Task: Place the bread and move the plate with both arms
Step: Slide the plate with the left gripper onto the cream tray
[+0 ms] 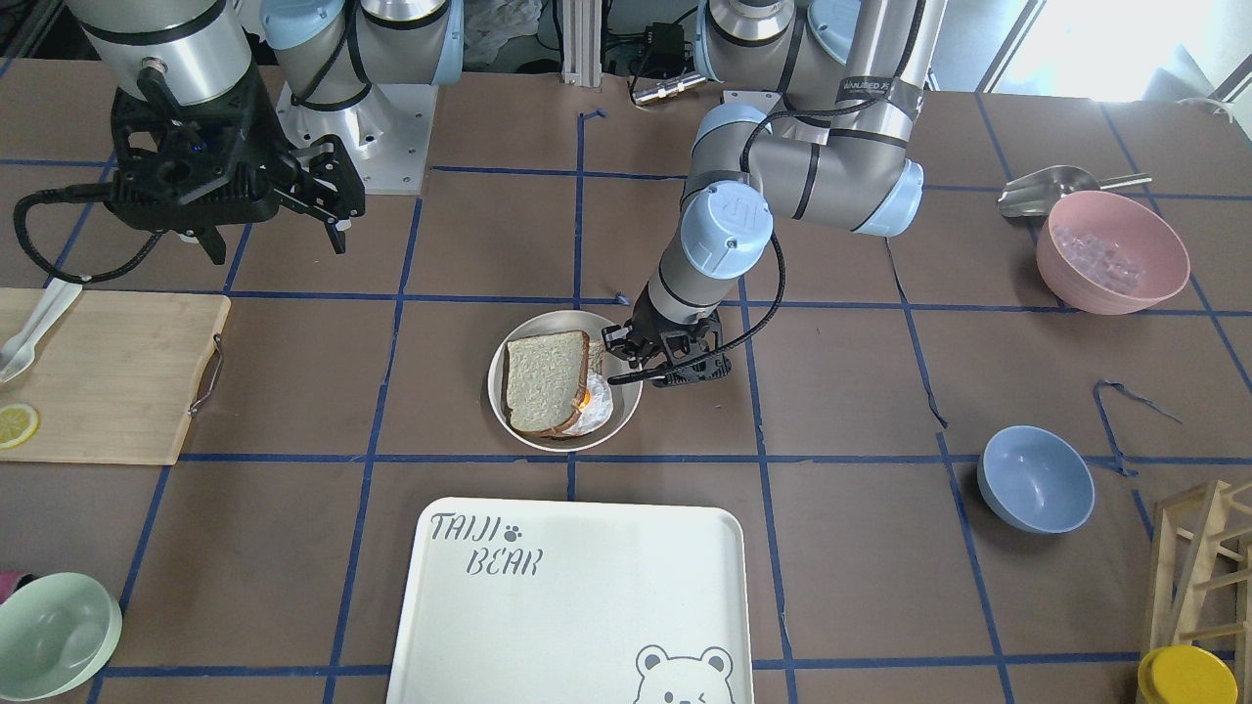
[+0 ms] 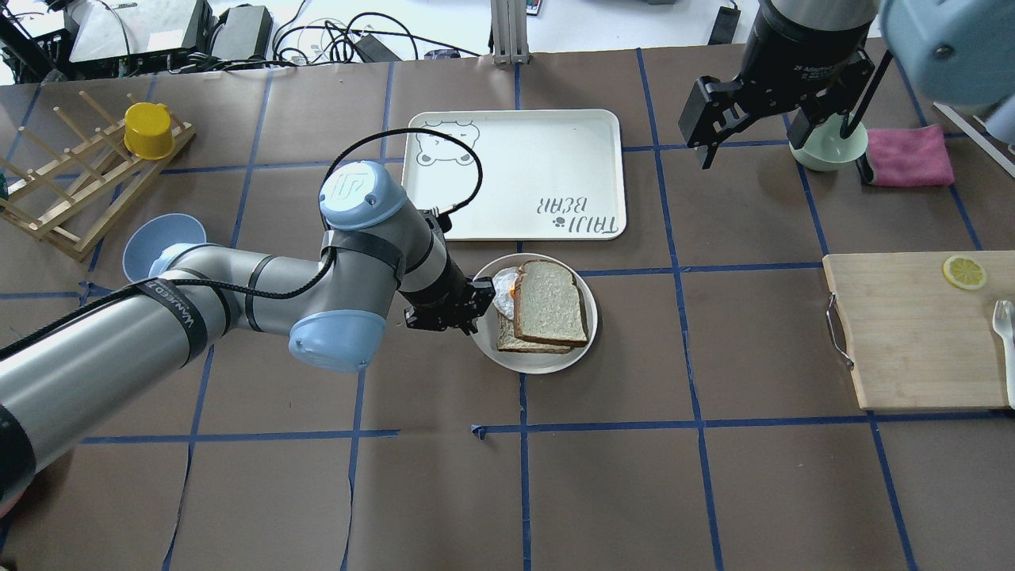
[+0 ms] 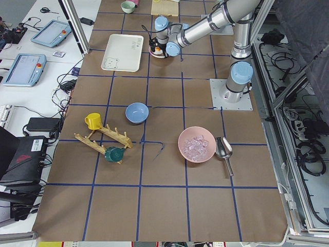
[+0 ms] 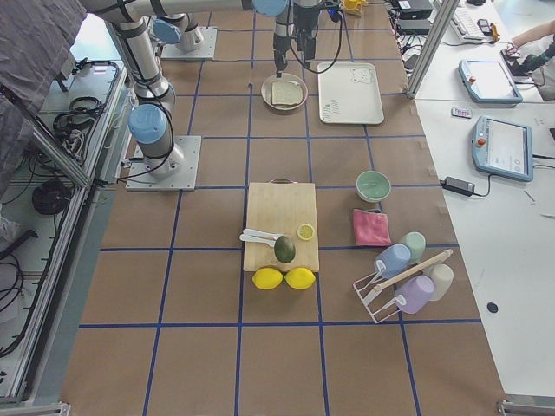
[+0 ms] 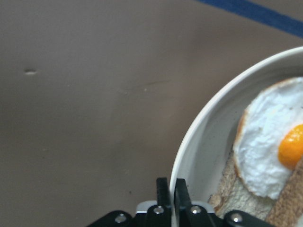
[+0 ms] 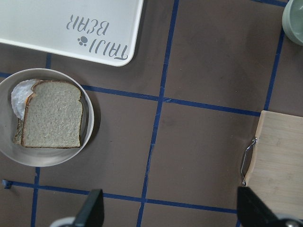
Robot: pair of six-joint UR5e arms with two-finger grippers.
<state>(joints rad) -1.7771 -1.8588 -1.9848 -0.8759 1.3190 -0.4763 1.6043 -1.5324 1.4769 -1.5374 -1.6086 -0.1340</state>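
With my left gripper, I next set the plate on the bear-printed tray (image 1: 582,596), between its lettering and the bear face.
The bread (image 1: 546,379) lies flat on top of a fried egg (image 5: 265,146) and a second slice, inside the round off-white plate (image 1: 565,448) at the table's middle. It also shows in the overhead view (image 2: 553,301) and the right wrist view (image 6: 52,116). My left gripper (image 2: 476,305) is low at the plate's rim (image 5: 189,151) on the egg side, and its fingers are shut on that rim. My right gripper (image 2: 761,139) hangs high above the table, away from the plate, wide open and empty.
The bear-printed tray (image 2: 515,170) lies just beyond the plate. A wooden cutting board (image 2: 912,333) with a lemon slice is on my right. A green bowl (image 2: 825,147) and a pink cloth sit under the right arm. A blue bowl (image 1: 1035,479), a pink bowl (image 1: 1110,249) and a wooden rack are on my left.
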